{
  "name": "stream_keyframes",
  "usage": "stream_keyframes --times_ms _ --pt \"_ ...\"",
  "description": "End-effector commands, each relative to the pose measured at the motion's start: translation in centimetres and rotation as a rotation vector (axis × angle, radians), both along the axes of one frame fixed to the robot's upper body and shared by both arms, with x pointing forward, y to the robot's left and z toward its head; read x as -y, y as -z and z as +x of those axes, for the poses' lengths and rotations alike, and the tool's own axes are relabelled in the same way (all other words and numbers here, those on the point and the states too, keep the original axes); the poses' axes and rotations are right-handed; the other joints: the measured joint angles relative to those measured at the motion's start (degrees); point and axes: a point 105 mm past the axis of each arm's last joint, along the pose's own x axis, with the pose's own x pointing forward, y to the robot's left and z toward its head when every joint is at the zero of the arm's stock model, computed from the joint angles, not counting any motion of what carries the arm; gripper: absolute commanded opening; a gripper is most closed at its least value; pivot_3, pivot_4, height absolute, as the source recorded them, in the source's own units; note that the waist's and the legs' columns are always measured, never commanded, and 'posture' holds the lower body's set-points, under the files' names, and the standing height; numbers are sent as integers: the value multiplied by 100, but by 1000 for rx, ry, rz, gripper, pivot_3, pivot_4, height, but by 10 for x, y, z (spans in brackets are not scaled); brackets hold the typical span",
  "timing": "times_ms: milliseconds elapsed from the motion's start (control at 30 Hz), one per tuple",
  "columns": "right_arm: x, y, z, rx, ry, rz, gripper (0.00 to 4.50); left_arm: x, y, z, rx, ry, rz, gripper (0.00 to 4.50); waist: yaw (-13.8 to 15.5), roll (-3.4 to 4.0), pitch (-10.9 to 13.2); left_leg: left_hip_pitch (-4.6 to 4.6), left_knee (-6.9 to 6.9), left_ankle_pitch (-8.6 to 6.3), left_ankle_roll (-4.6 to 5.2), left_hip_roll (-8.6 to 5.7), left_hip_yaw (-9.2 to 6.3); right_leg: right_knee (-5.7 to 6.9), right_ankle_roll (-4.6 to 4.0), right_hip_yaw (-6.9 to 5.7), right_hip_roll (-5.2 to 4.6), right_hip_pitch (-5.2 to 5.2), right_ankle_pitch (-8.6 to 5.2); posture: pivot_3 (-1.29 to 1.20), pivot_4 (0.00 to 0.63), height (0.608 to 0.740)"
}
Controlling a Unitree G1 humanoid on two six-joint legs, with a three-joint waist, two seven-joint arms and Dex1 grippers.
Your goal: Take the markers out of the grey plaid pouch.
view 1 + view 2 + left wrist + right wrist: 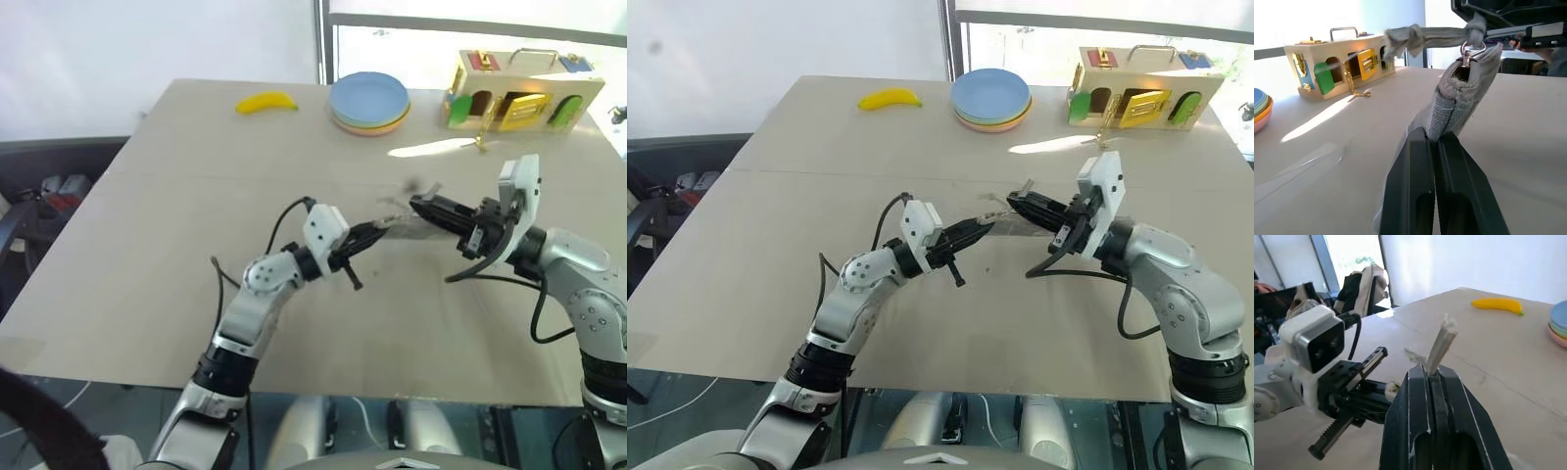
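Observation:
My right gripper is going to let go of the zipper pull cord at the pouch's end (497, 253) farthest from my left gripper.
The grey plaid pouch (1462, 95) hangs above the middle of the table, stretched between my two grippers. My left gripper (1433, 137) is shut on the pouch's fabric edge. My right gripper (1431, 372) is shut on the pouch's grey zipper pull cord (1425, 36), which runs taut from the metal ring at the pouch's upper corner. In the head views the left gripper (367, 235) and the right gripper (421, 208) point at each other, close together, with the pouch (400, 227) between them. The markers are hidden.
At the far side of the tan table (176, 245) lie a yellow banana (266, 101), a stack of coloured plates (369, 101) and a wooden latch box (519, 93). A window stands behind the table.

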Motion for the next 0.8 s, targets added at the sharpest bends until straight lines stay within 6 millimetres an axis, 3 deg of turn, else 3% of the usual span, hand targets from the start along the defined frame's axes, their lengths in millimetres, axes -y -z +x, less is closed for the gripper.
stream_keyframes --times_ms 33,200,567,800 --pt "21 -18 1 70 87 37 59 -13 -1 5 -8 -74 -14 0 1 0 0 0 0 0 0 0 1 0 0 1 0 0 0 0 150 740" --pt "41 -5 7 38 173 23 59 -17 -1 7 -8 -94 -16 0 7 0 0 0 0 0 1 -2 1 0 0 0 0 1 0 0 150 740" --pt "122 2 18 10 436 -21 59 -31 -1 7 -2 -128 1 0 9 0 0 0 0 0 1 -2 6 -1 0 2 3 1 0 0 150 740" --pt "146 16 19 -79 516 -92 59 -30 -1 7 -5 -122 1 0 6 0 0 2 0 0 1 2 6 0 0 5 4 1 0 0 150 740"
